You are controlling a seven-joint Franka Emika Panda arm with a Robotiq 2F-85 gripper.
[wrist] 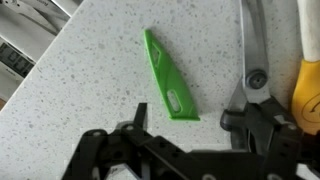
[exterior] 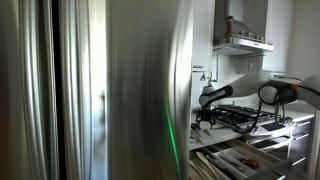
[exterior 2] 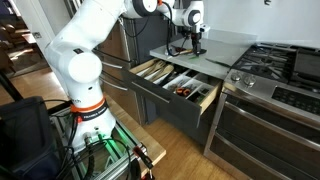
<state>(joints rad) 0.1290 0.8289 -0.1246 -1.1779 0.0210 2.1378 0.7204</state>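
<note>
The scissors' dark handle reaches under my open fingers, so next I move clear and pinch only the green tool's wide end (wrist: pixel 180 105).
A green plastic blade-shaped tool (wrist: pixel 166 72) lies flat on the speckled countertop (wrist: pixel 80 90), its wide end pointing toward me. My gripper (wrist: pixel 190 125) hangs just above that end, open, and the left fingertip (wrist: pixel 139 116) and the right one stand well apart with nothing held between them. Scissors (wrist: pixel 253 60) with dark handles lie to the right of the green tool, beside something yellow (wrist: pixel 308 90). In both exterior views the gripper (exterior 2: pixel 194 42) (exterior: pixel 206 117) points down over the counter next to the stove.
Below the counter an open drawer (exterior 2: pixel 200 106) (exterior: pixel 222 168) holds several utensils in dividers. A gas stove (exterior 2: pixel 285 68) stands beside the counter, with a range hood (exterior: pixel 243 42) above. A stainless fridge (exterior: pixel 90 90) fills the near side of an exterior view.
</note>
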